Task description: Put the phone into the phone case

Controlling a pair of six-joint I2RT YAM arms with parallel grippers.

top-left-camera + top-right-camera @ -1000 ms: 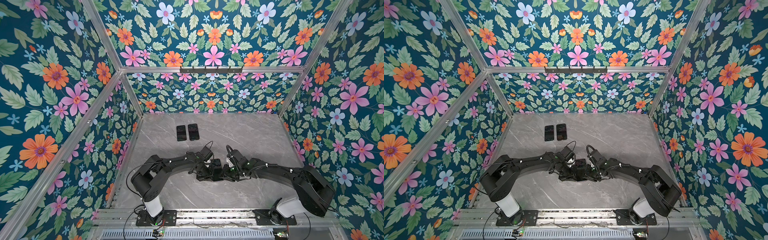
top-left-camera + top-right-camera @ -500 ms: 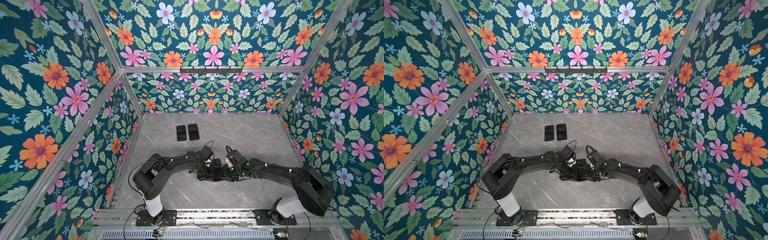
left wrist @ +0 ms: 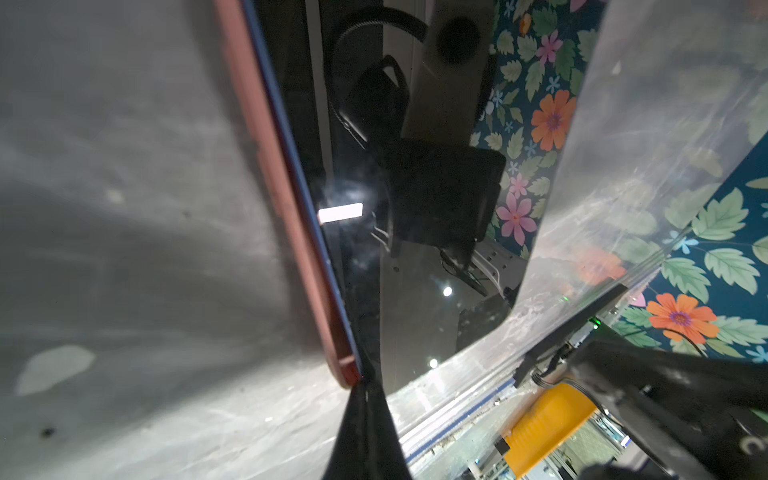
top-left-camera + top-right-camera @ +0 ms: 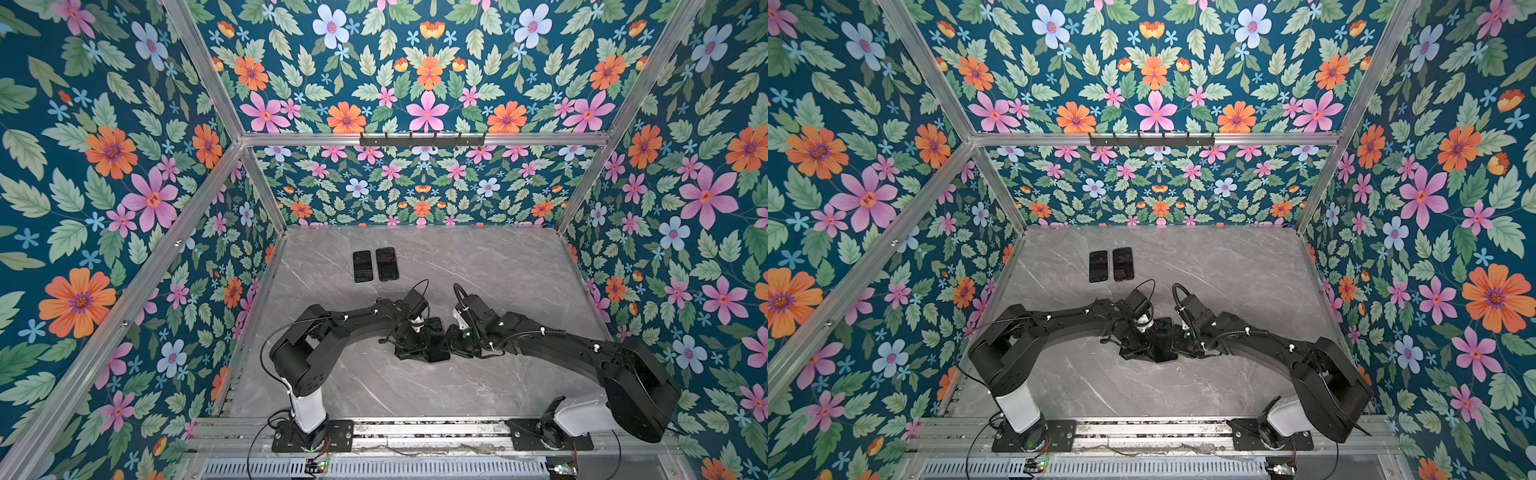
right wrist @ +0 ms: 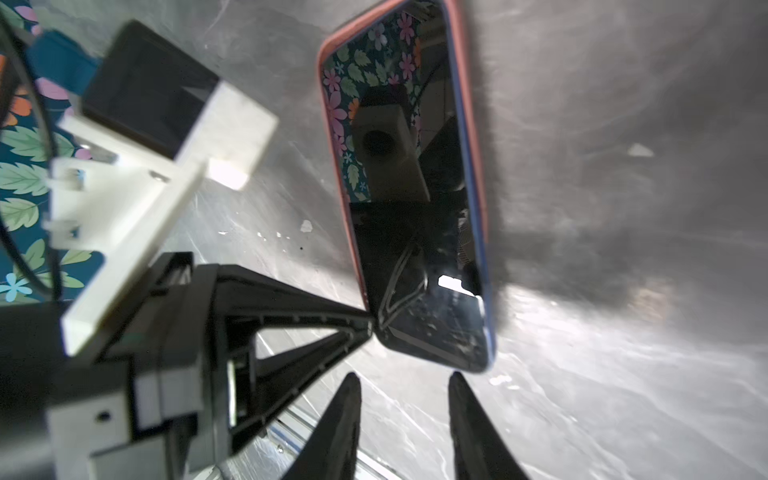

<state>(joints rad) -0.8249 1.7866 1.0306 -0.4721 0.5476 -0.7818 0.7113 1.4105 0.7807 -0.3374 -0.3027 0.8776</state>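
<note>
The blue rim of the phone sticks up above the near end of the case, so I need to open my left gripper and pinch its corner point(image 3: 348, 371) while my right gripper pushes down on the other corner.
The phone point(image 5: 415, 216) has a black screen and a blue rim. It lies on the grey table in the salmon-pink phone case point(image 5: 331, 137); in both top views it is a dark slab point(image 4: 435, 338) point(image 4: 1163, 337) between the two arms. The case's rim wraps the phone's far end, and the blue rim shows along one long side and the near end. My left gripper point(image 3: 365, 399) is shut, with its tip point(image 5: 368, 322) against the phone's near corner and the case edge point(image 3: 268, 158). My right gripper point(image 5: 405, 380) is open and empty just short of the near end.
Two more dark phones point(image 4: 362, 266) point(image 4: 387, 264) lie side by side at the back left of the table point(image 4: 498, 266). Floral walls with aluminium posts enclose three sides. The arm bases stand on a rail point(image 4: 415, 430) along the front edge.
The right arm has drawn back a little from the phone, and the left arm has shifted slightly. Both grippers stay at the phone in the middle of the table.
</note>
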